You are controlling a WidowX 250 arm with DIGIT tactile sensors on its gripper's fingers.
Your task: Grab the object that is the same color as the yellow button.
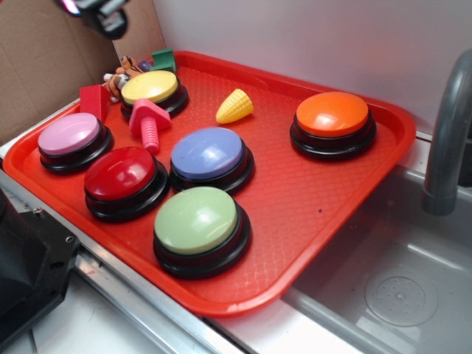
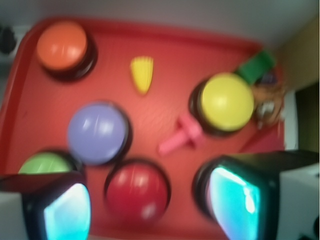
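Note:
The robot's gripper needs to next go to the wide end point(image 1: 240, 102) point(image 2: 142, 66) of the yellow toy corn cob and close there, because it matches the yellow button.
The small yellow toy corn cob point(image 1: 234, 107) lies on its side on the red tray point(image 1: 243, 302), between the yellow button point(image 1: 151, 88) and the orange button. The wrist view shows the corn point(image 2: 142, 73) at the upper middle and the yellow button point(image 2: 226, 101) to the right. My gripper point(image 1: 103, 13) hangs high above the tray's far left corner, only partly in the exterior view. In the wrist view the gripper point(image 2: 150, 210) is open and empty, its two fingers wide apart above the red button. It is far from the corn.
The tray also holds orange point(image 1: 332, 116), light green point(image 1: 196, 220), lilac point(image 1: 209, 153), red point(image 1: 120, 175) and pink point(image 1: 70, 134) dome buttons. A pink toy bolt point(image 1: 149, 122), red block point(image 1: 94, 101), green block point(image 1: 164, 59) and toy tiger point(image 1: 122, 74) are near the yellow button. A grey faucet point(image 1: 446, 133) and sink point(image 1: 398, 280) are right.

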